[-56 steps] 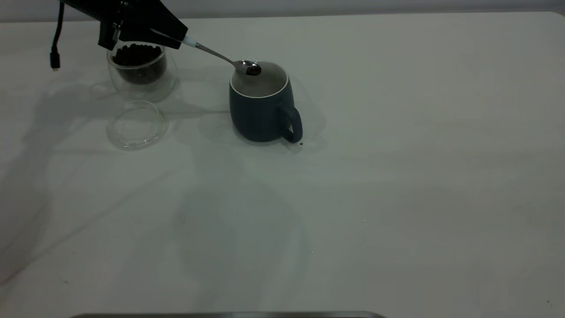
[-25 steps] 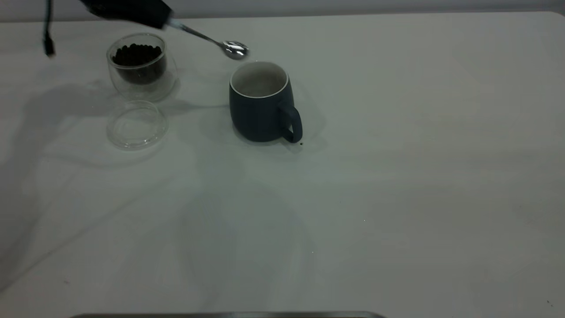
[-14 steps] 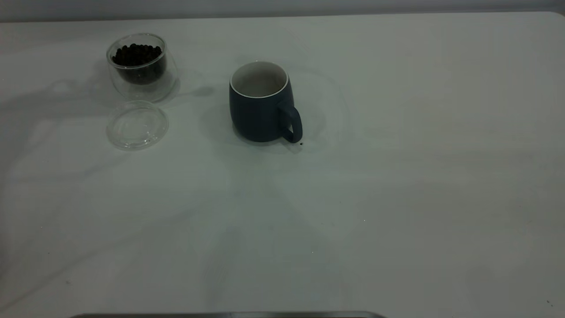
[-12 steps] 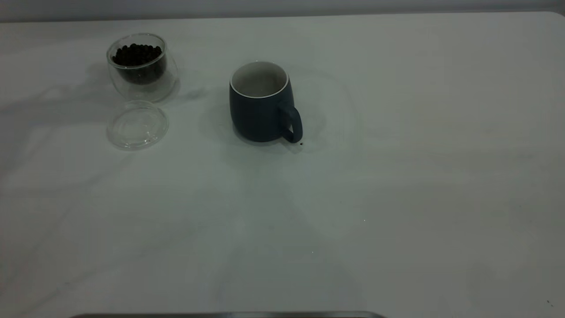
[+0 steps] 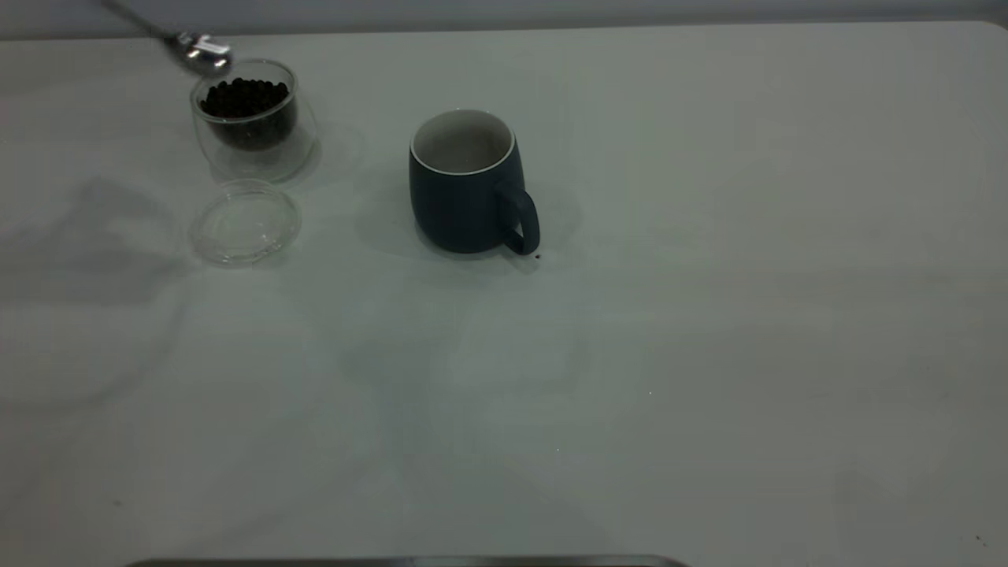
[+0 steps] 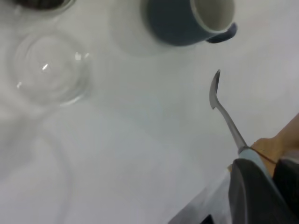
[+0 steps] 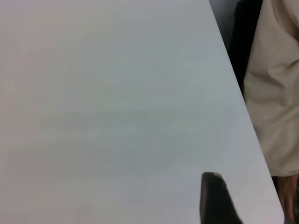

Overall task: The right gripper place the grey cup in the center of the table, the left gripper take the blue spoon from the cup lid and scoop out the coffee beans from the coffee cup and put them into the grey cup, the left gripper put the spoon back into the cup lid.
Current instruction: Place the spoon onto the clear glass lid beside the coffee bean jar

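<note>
With my left gripper, I next lay the blue spoon down across the cup lid's rim (image 5: 209,212) (image 6: 28,61) farthest from the grey cup.
The grey cup (image 5: 465,189) stands upright near the table's middle, handle toward the front right; it also shows in the left wrist view (image 6: 180,21). The coffee cup (image 5: 252,118), full of coffee beans (image 5: 244,96), stands at the back left. The cup lid (image 5: 245,222) lies flat in front of it, with nothing on it (image 6: 49,70). My left gripper (image 6: 267,168) is shut on the silver spoon (image 6: 224,109) by its pale handle. In the exterior view the spoon's shiny bowl (image 5: 203,55) and part of its thin stem show, just behind the coffee cup's rim. My right gripper (image 7: 212,198) hovers over bare table.
One stray bean (image 5: 537,255) lies on the table (image 5: 709,315) beside the grey cup's handle. In the right wrist view the table's edge (image 7: 243,107) runs close by, with a person in beige clothing (image 7: 275,84) beyond it.
The spoon held a bean over the grey cup, then rose with an empty bowl and left the view. It now shows again at the back left, by the coffee cup.
</note>
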Controlling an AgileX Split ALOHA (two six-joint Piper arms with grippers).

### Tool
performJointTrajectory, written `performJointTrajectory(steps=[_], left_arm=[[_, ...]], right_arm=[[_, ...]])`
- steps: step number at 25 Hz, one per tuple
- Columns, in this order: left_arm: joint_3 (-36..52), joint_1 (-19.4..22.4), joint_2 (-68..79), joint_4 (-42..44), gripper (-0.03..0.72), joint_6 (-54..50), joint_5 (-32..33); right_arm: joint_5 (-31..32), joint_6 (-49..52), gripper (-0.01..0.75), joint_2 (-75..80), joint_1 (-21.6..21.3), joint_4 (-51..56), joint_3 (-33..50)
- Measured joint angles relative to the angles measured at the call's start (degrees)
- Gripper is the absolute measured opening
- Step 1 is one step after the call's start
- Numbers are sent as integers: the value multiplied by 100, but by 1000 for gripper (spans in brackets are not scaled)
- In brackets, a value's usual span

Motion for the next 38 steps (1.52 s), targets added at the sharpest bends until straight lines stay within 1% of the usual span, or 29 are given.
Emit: performJointTrajectory(steps=[2,5,8,12,15,19,22,33,38], left_arm=[[132,344,124,-88,125,55,0],[165,752,432,-253,125,91,0],[165,936,791,-341,125,108,-88],[165,941,1340,-502,124,490,-370],[165,941,1739,-919,124,799,-666],[165,934,2185,-1474,124,1273,-883],[150,867,2476,-1670,124,1427,-1053],[-522,668,3293,-1772,124,1461,-1114],[-632,599,3503,-1829,124,1457,-1074]], right_arm=[[0,0,364,0,0,0,0],[0,0,364,0,0,0,0],[0,0,364,0,0,0,0],[0,0,364,0,0,0,0],[0,0,364,0,0,2,0],[0,0,364,0,0,2,0],[0,0,364,0,0,2,0],[0,0,364,0,0,2,0],[0,0,364,0,0,2,0]])
